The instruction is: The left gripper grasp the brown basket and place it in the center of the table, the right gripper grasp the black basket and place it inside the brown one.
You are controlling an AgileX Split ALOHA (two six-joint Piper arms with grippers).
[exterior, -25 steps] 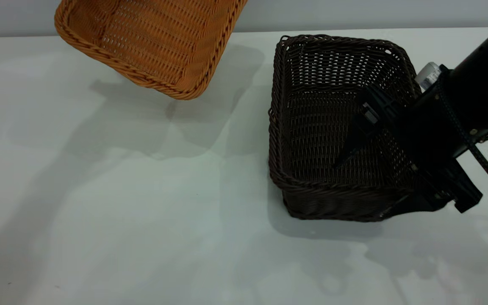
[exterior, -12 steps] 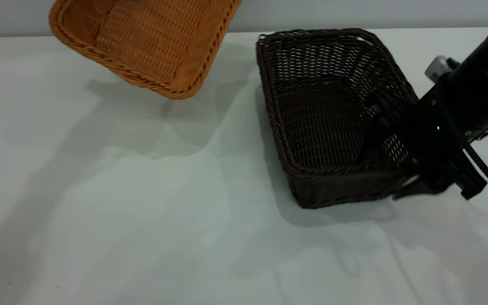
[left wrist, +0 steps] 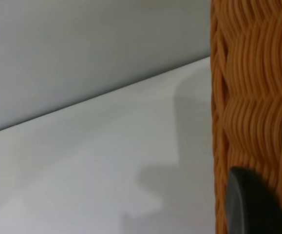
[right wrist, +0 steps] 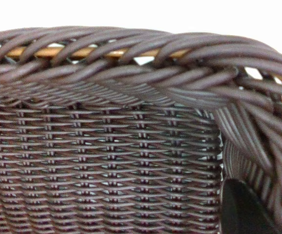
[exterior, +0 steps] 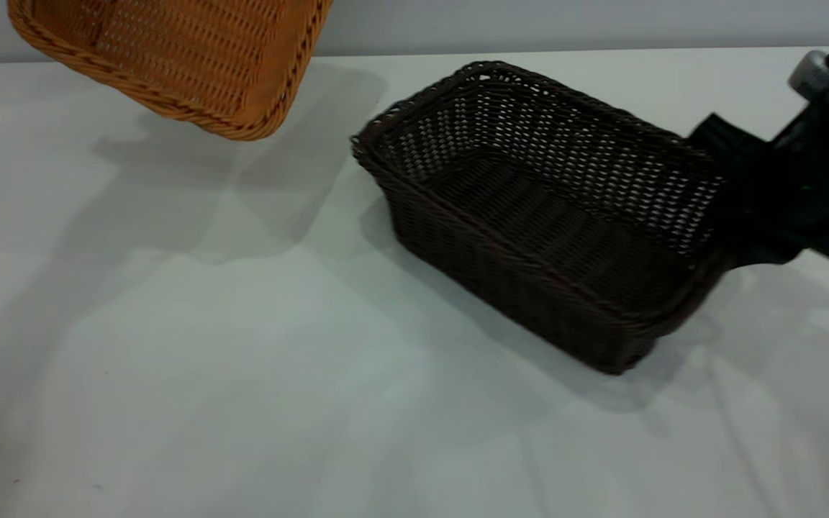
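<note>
My left gripper is to set the brown basket down on the tabletop at the black basket's loose end (exterior: 401, 246).
The brown basket (exterior: 170, 57) hangs tilted in the air above the table's (exterior: 242, 374) back left, partly cut off by the frame's top edge. My left gripper (left wrist: 257, 209) shows only in the left wrist view, as a dark finger pressed on the basket's orange wicker wall (left wrist: 253, 97); it is shut on it. The black basket (exterior: 529, 216) lies diagonally at centre right. My right gripper (exterior: 727, 216) is shut on its right short end, which looks raised off the table. In the right wrist view one finger (right wrist: 243, 209) sits against the dark wicker wall (right wrist: 106, 161).
A pale wall runs behind the table's back edge (exterior: 529, 49). The right arm (exterior: 817, 165) reaches in from the right edge. Bare tabletop stretches across the front and left.
The right gripper has swung the black basket round so it lies diagonally, and pulled back to the right. The brown basket has moved left and up, farther out of frame.
</note>
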